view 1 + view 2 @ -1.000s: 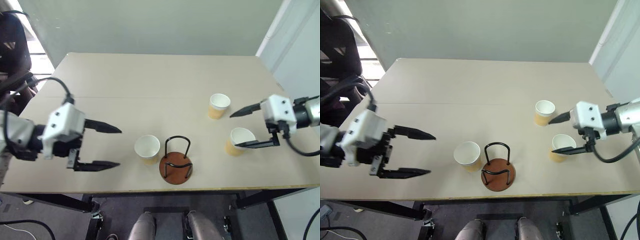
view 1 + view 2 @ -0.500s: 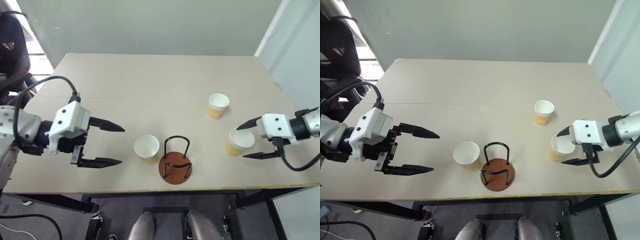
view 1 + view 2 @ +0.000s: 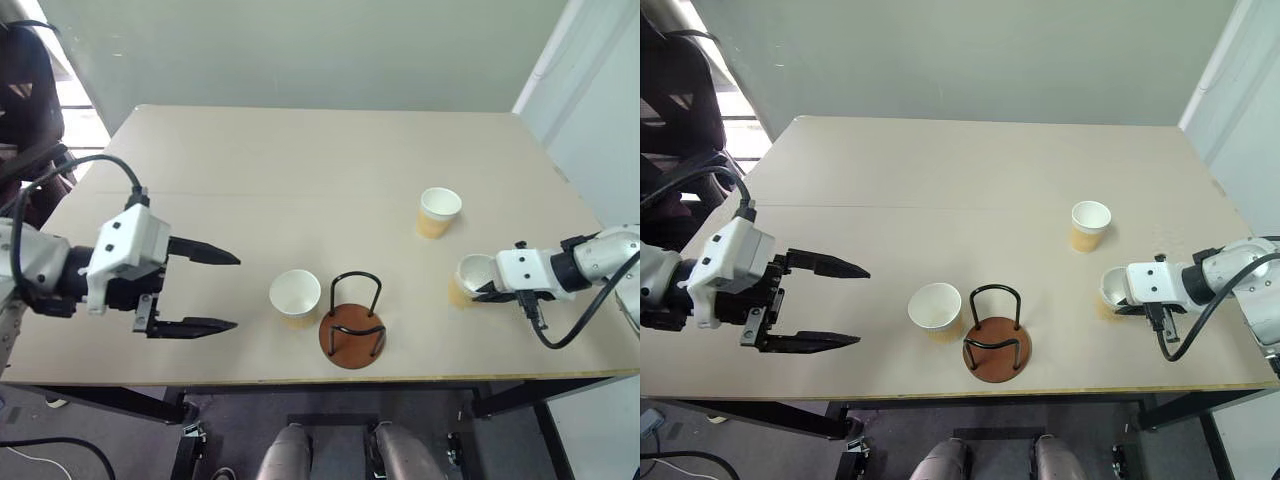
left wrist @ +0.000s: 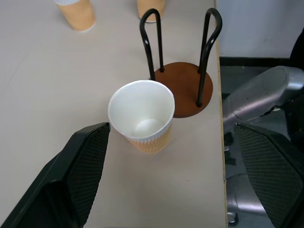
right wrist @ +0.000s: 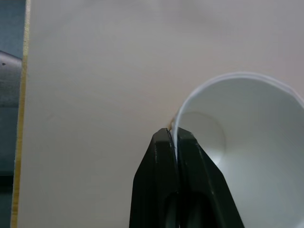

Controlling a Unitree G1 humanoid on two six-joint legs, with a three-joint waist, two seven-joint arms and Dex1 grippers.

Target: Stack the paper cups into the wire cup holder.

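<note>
I should set the paper cup on the brown disc base point(image 3: 351, 338) between the holder's black loops, using my right gripper.
Three tan ribbed paper cups stand upright on the table. One cup point(image 3: 295, 297) stands just left of the wire cup holder point(image 3: 351, 322), which has a brown disc base and black loops. Another cup point(image 3: 438, 212) is farther back on the right. My right gripper point(image 3: 481, 286) is shut on the wall of the third cup point(image 3: 467, 281) at the right, one finger inside the rim and one outside point(image 5: 175, 138). My left gripper point(image 3: 228, 291) hangs open over the table, left of the near cup point(image 4: 142, 116), holding nothing.
The beige table point(image 3: 300, 170) has its front edge just in front of the holder and its right edge close to my right arm. A dark chair point(image 3: 25, 90) stands beyond the table's left side. A pale wall rises behind.
My right gripper has sunk onto the right-hand cup and closed on its rim. The left gripper has stayed open in about the same place.
</note>
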